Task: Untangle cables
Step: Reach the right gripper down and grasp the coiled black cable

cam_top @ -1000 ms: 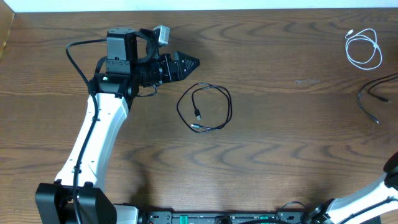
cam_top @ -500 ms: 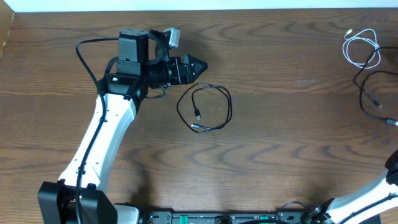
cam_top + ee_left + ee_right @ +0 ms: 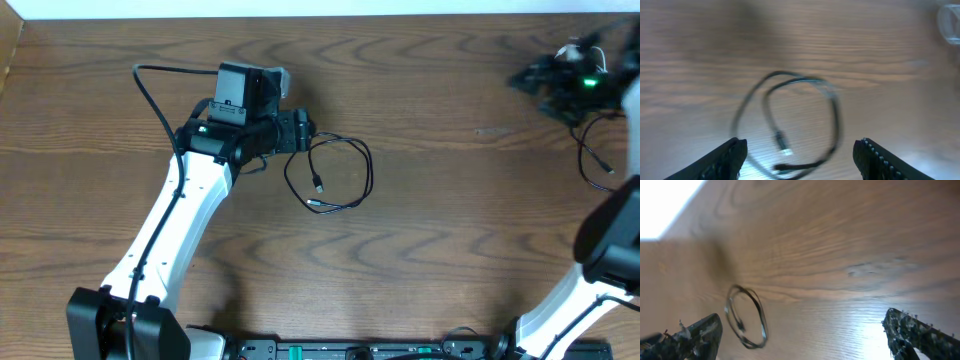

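Note:
Next, my right gripper goes to the mid-table black cable and closes on the loop's side (image 3: 368,156) farthest from my left gripper.
A black cable (image 3: 330,172) lies in a loose loop at mid-table, its plug ends inside the loop. My left gripper (image 3: 303,131) hovers at the loop's upper left edge, tilted down. In the left wrist view the same black cable (image 3: 790,120) lies on the wood beyond my open left gripper (image 3: 800,159), nothing between the fingers. My right gripper (image 3: 525,78) hangs over the far right corner, where the white cable is hidden under the arm. A second black cable (image 3: 584,158) curves just below it. The right gripper (image 3: 805,335) stands wide open and empty, with the looped black cable (image 3: 746,316) far off.
The table's far edge (image 3: 400,14) meets a white surface close behind both arms. The left arm's thick black wire (image 3: 150,85) arches over the table at the left. The right arm's white link (image 3: 610,235) crosses the right edge.
My left gripper has moved right and tipped down to the edge of the black loop. The right arm has swung into the overhead view, over the white cable.

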`<action>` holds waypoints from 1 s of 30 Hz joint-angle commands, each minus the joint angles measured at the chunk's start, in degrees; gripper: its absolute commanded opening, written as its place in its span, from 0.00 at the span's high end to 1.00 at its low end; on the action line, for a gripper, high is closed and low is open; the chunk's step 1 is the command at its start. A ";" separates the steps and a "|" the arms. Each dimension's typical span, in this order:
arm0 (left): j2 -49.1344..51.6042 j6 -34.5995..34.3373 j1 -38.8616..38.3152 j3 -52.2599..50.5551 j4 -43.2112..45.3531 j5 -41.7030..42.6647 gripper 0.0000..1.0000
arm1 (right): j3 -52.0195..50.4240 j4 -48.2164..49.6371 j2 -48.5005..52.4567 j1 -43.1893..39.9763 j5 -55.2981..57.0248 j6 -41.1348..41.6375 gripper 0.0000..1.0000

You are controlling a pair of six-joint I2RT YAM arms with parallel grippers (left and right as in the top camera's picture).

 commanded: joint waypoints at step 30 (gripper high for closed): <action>0.74 1.16 5.40 0.33 -7.15 -22.49 0.27 | -0.11 3.82 13.16 47.28 32.70 11.72 0.50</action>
